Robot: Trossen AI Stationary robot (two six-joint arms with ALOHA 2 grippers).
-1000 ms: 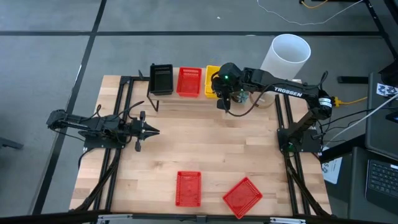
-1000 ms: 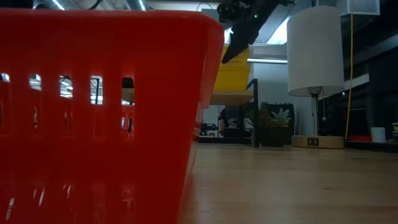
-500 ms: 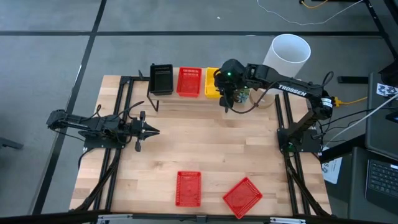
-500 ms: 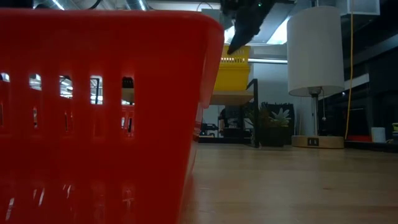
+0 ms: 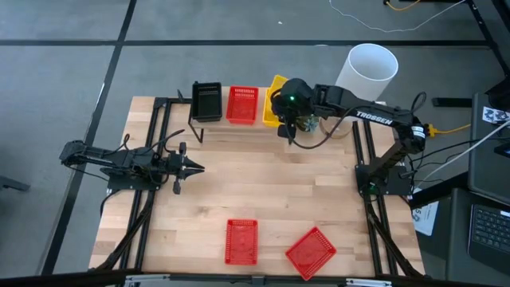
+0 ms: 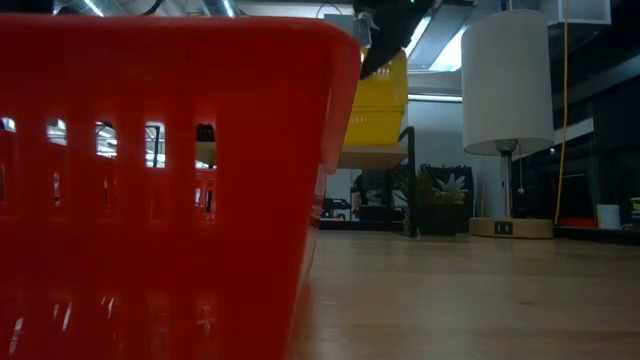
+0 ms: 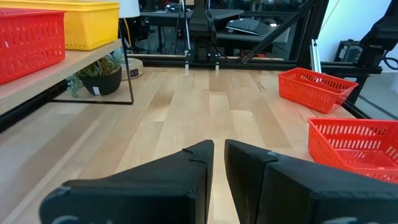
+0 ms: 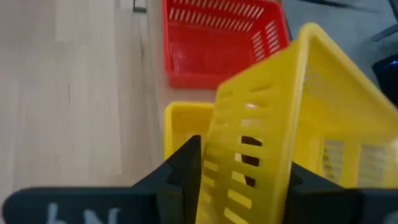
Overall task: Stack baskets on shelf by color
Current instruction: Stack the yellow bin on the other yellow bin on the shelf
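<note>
Next, my right gripper opens, takes the upper yellow basket by its rim point(image 8: 291, 121) and settles it inside the lower one, because it slants across that basket.
On the shelf point(image 5: 236, 126) at the table's far edge stand a black basket point(image 5: 206, 101), a red basket point(image 5: 243, 104) and a yellow basket point(image 8: 180, 124). My right gripper point(image 8: 239, 177) hovers over the shelf's right end, shut on a second yellow basket point(image 8: 292, 99) that is tilted above the lower one. Two more red baskets point(image 5: 241, 241) point(image 5: 310, 253) lie on the tabletop near its near edge. My left gripper point(image 5: 194, 167) waits partly open over the table's left half, touching nothing. My right gripper pinches a perforated side wall point(image 8: 245, 155) of the upper yellow basket between its two fingers, coming from above and slanting down. The basket is tilted, its near, gripped end raised point(image 5: 276, 80). I cannot tell whether its lower end still touches the basket beneath.
A white cylindrical lamp shade point(image 5: 370, 68) stands just right of the shelf, and a small potted plant point(image 7: 99, 73) sits under the shelf. Black frame rails run along the table's left and right sides. Bare wood lies across the table's middle point(image 5: 263, 179).
My right gripper has risen over the shelf's right end, still shut on the upper yellow basket. That basket has tipped, with its near, gripped end lifted.
</note>
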